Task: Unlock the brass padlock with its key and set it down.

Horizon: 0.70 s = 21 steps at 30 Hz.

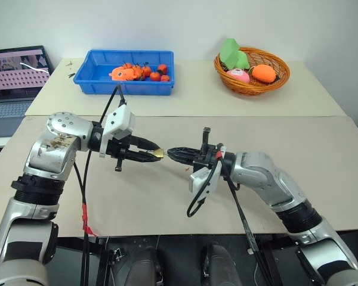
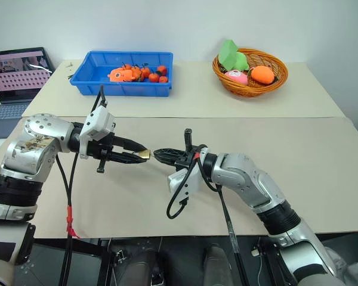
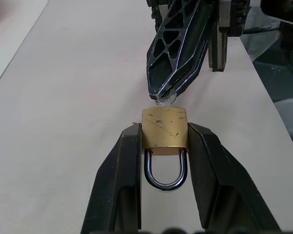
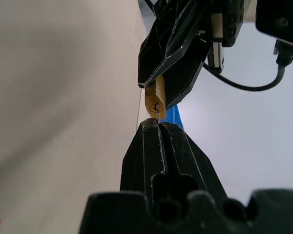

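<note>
The shackle sits inside the fingers of my left gripper, so next my right gripper leaves the key where it is and grips the brass padlock's body [image 1: 159, 153] to free my left gripper.
The brass padlock [image 3: 164, 127] is a small golden block with a silver shackle [image 3: 165, 173] that looks closed. My left gripper [image 1: 155, 153] is shut on it, one finger on each side of the body, holding it above the middle of the table. My right gripper [image 1: 170, 152] faces it tip to tip from the right and is shut on the key [image 4: 157, 114]. Just a short silver bit of the key shows past the fingertips. It meets the keyhole end of the padlock [image 4: 155, 100]. How deep the key sits is hidden.
A blue bin [image 1: 95, 74] with orange toys stands at the back left. A wicker basket [image 1: 280, 77] with plush toys sits at the back right. An open laptop [image 1: 15, 77] is off the far left. Black cables hang from both wrists over the beige table [image 1: 286, 131].
</note>
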Tool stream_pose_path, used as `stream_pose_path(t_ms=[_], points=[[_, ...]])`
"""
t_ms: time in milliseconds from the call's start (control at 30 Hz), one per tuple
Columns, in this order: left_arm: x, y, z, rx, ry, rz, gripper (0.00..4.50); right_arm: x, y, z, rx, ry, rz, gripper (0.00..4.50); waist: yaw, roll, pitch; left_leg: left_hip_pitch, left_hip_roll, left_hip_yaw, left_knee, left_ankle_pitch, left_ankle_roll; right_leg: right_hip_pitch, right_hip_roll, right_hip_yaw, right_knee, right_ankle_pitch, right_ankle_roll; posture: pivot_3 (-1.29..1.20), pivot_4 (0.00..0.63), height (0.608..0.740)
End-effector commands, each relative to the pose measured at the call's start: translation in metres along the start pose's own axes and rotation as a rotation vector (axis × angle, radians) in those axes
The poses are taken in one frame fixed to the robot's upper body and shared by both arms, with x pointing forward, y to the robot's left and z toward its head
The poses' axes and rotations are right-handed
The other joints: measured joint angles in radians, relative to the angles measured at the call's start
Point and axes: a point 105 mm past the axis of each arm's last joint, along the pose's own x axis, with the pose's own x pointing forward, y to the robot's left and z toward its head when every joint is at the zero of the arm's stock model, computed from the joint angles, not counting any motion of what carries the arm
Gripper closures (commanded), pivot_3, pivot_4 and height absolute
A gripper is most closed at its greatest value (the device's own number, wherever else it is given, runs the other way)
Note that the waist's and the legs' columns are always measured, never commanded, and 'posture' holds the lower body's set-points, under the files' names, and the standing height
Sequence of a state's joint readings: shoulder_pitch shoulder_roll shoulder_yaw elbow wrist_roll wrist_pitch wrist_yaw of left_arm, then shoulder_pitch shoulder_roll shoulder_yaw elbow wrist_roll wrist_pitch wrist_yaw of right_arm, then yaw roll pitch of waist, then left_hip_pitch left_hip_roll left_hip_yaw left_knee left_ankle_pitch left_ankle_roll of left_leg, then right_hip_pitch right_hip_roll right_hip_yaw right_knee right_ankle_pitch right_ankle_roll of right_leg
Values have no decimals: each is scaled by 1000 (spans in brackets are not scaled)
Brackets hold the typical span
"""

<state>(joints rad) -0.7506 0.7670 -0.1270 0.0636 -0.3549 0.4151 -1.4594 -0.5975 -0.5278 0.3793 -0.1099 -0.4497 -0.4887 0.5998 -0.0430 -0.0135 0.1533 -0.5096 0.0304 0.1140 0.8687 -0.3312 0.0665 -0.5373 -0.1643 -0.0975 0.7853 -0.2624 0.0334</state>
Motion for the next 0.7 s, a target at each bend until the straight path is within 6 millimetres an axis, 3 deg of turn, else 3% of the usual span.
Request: stream_pose_path(t_ms=[33,700], points=[[-1,0,11,48,-24,1,3665,0,-13,11,57,-43,-39,4489,0,0,0,0,0,0,0,0,0,0,0,0,0,0,0,0,150,664],[-1,0,11,48,-26,10,3665,3,-14,16,307,-52,-2,4489,1,0,0,0,0,0,0,0,0,1,0,0,0,0,0,0,150,664]])
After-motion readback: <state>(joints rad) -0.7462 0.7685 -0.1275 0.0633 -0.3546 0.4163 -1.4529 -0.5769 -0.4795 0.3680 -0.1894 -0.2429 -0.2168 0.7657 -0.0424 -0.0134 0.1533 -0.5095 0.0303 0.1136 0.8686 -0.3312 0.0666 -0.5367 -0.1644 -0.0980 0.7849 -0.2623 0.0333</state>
